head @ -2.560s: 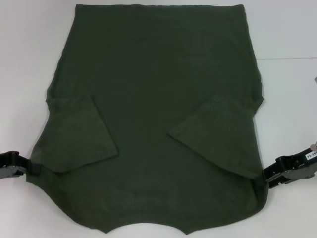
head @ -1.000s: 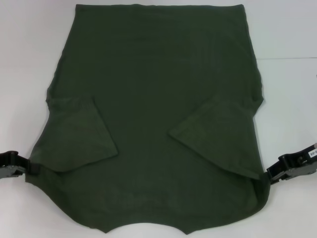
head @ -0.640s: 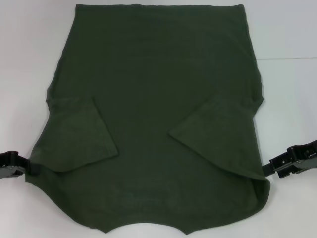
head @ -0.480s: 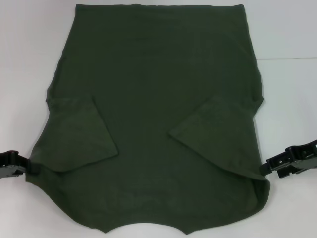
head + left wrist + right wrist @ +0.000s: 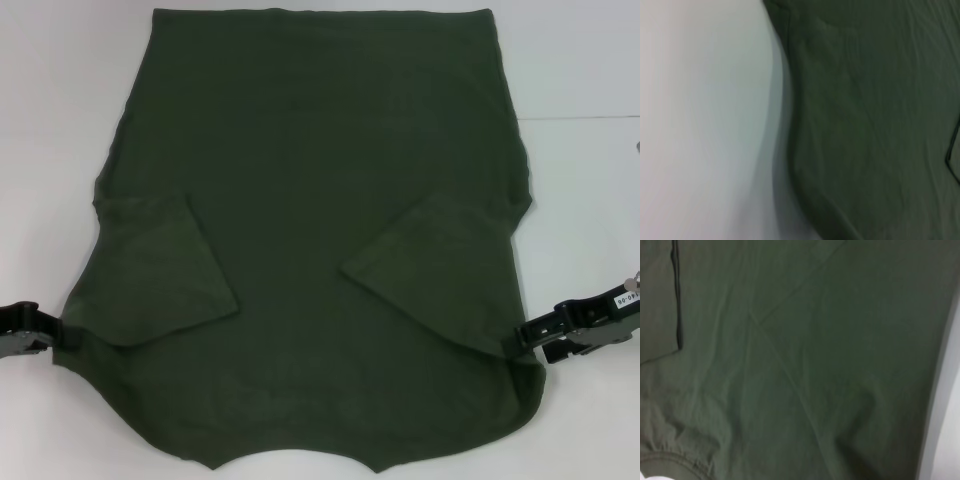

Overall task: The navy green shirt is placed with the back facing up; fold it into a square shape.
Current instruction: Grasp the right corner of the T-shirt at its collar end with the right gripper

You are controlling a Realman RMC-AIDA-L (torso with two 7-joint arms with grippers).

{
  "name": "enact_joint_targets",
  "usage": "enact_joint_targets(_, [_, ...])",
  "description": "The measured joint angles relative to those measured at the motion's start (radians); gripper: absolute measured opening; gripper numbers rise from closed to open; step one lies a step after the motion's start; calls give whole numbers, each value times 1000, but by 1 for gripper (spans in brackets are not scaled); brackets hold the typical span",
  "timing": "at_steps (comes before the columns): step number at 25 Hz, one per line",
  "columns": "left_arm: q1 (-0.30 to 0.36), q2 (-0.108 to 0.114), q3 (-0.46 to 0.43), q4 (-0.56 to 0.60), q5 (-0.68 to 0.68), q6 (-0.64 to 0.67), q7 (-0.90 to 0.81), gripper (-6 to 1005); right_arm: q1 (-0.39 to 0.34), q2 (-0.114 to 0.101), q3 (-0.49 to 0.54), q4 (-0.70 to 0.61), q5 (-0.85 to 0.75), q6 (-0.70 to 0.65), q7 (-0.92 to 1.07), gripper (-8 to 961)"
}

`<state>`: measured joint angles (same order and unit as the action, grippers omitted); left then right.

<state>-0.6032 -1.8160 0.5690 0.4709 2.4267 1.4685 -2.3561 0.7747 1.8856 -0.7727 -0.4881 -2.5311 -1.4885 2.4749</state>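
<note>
The shirt's shoulder by my right gripper is bulging slack. Next, my right gripper grabs the shoulder's outer edge (image 5: 541, 368) and pulls it tight before it folds the collar toward the hem.
The navy green shirt (image 5: 320, 200) lies flat on the white table, collar at the near edge and hem far from me. Both short sleeves are folded inward onto the body, the left sleeve (image 5: 160, 270) and the right sleeve (image 5: 440, 270). My left gripper (image 5: 62, 337) sits low at the shirt's left edge near the shoulder. On the opposite side, my right gripper (image 5: 520, 340) touches the shirt's right edge by the shoulder. The left wrist view shows the shirt (image 5: 875, 125) filling one side beside bare table. The right wrist view is almost all shirt (image 5: 790, 365).
White table (image 5: 580, 200) shows on both sides of the shirt and beyond the hem. A seam line in the table surface runs on the right (image 5: 590, 119). The shirt's near edge reaches the bottom of the head view.
My right gripper drew back from the shirt's right edge, then came back in and now touches the edge. The left gripper and the shirt have not moved.
</note>
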Motion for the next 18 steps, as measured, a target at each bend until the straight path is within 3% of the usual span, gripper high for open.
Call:
enact_joint_targets(10, [0, 0, -1, 0, 0, 1, 0, 43, 2, 8, -11, 22, -2, 19, 7, 838])
enact_joint_targets(16, [0, 0, -2, 0, 0, 1, 0, 42, 5, 14, -28, 22, 0, 35, 15, 730])
enact_joint_targets(18, [0, 0, -2, 1, 0, 1, 0, 42, 5, 15, -28, 22, 0, 39, 15, 647])
